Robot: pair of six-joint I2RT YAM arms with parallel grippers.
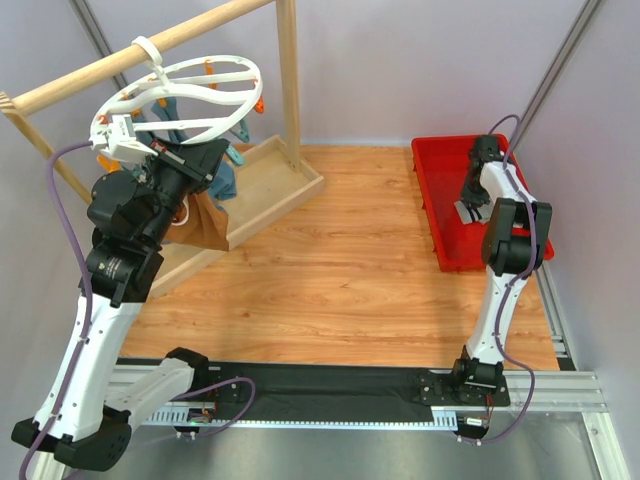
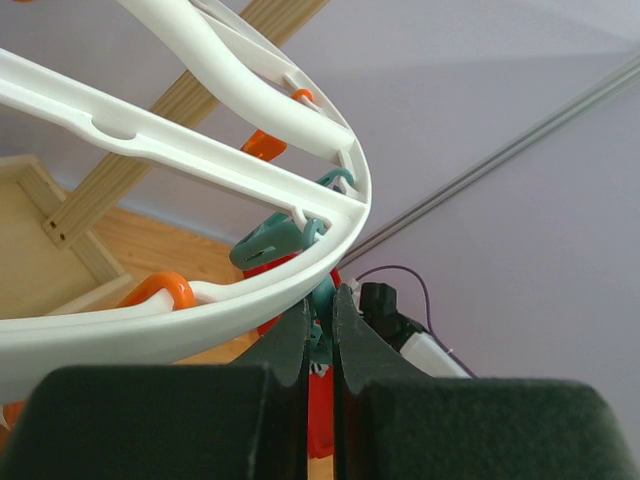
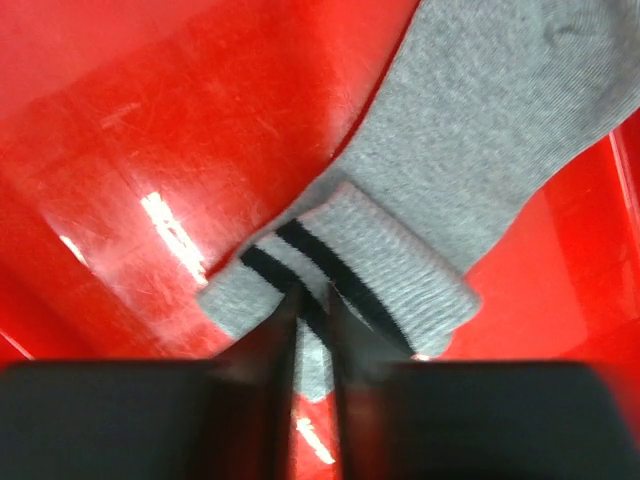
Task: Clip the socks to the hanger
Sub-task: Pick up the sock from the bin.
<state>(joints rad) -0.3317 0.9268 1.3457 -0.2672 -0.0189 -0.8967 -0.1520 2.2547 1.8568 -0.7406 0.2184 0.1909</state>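
Note:
I will open my right gripper's shut fingers wide and pinch the cuff [image 3: 290, 265] before lifting, because the grey sock's striped cuff still lies flat under them.
The white round hanger [image 1: 175, 100] hangs by its hook from the wooden rail. It fills the upper left of the left wrist view [image 2: 200, 165]. My left gripper [image 1: 222, 152] is just under its rim, shut on a teal clip [image 2: 322, 298]; in the left wrist view the gripper [image 2: 320, 292] points toward the red bin. My right gripper [image 1: 468, 200] reaches down into the red bin [image 1: 450, 235]. In the right wrist view it [image 3: 312, 300] is shut on the striped cuff of a light grey sock [image 3: 470, 130]. Only one sock shows.
The wooden rail frame [image 1: 290, 80] stands on a wooden base tray [image 1: 270, 185] at the back left. A brown bag [image 1: 205, 225] and teal-blue cloth [image 1: 228, 180] lie under the hanger. Orange clips [image 2: 160, 290] hang from the ring. The bin's wall [image 3: 120, 120] surrounds the sock.

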